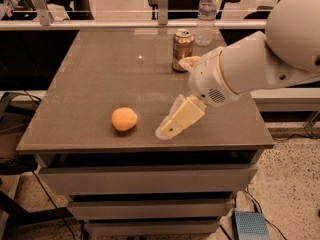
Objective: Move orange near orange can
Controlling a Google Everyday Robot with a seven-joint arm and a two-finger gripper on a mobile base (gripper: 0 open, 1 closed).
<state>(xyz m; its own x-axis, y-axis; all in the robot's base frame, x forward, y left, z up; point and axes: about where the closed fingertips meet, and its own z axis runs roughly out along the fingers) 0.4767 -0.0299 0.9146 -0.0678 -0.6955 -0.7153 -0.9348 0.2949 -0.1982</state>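
Note:
The robot's gripper will go next to the orange's middle (125,119) and close there, because the orange has to move near the orange can.
The orange (124,119) lies on the brown table (100,74), near the front edge and left of centre. The gold can (182,49) stands upright at the back of the table, right of centre, far from the orange. My gripper (170,127) hangs from the white arm (250,69) that reaches in from the right. It is low over the table, just right of the orange and apart from it. It holds nothing that I can see.
A clear plastic water bottle (207,16) stands at the table's back edge, right of the can. Drawers (145,179) sit under the table top. A rail and chairs lie behind the table. A small blue box (250,225) sits on the floor at the right.

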